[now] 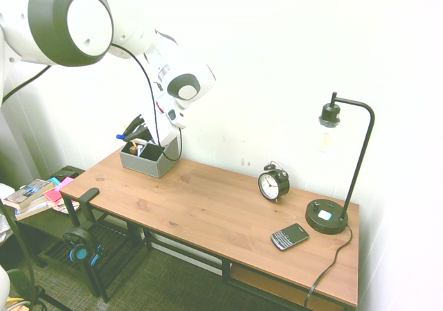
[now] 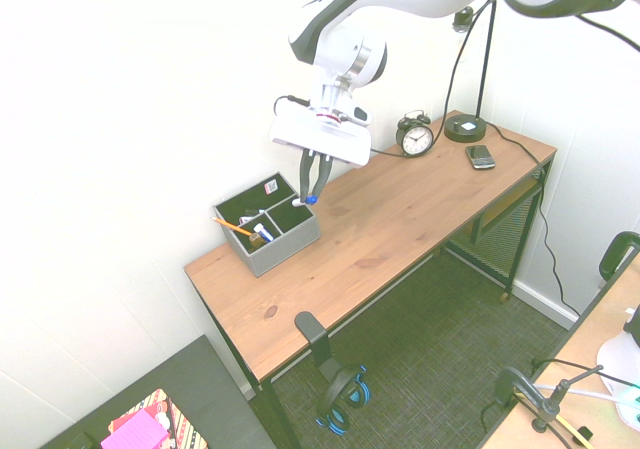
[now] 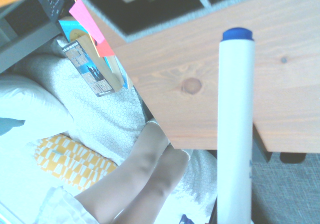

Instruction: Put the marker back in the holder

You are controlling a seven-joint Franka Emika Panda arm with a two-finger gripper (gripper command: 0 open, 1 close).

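Next, I let the marker go in the grey holder's empty section (image 2: 290, 224), on the side of the holder toward the alarm clock. The marker now points down over the holder.
My gripper (image 2: 312, 183) hangs just above the right end of the grey holder (image 2: 285, 249), shut on the marker (image 2: 309, 198). The marker is white with a blue cap and lies nearly level, over the holder's near right compartment. In the first exterior view the gripper (image 1: 136, 130) sits over the holder (image 1: 142, 164) at the desk's far left corner, and the marker's blue cap (image 1: 122, 137) pokes out to the left. The wrist view shows the white marker barrel (image 3: 235, 134) with its blue end above the desk wood, just outside the holder's grey rim (image 3: 150, 29).
An orange pencil (image 2: 240, 228) and small items lie in the holder. A black alarm clock (image 1: 273, 183), a black phone (image 1: 289, 237) and a black desk lamp (image 1: 327, 217) stand at the desk's other end. Headphones (image 1: 82, 245) hang below the desk edge; books (image 1: 31, 194) lie on a low shelf.
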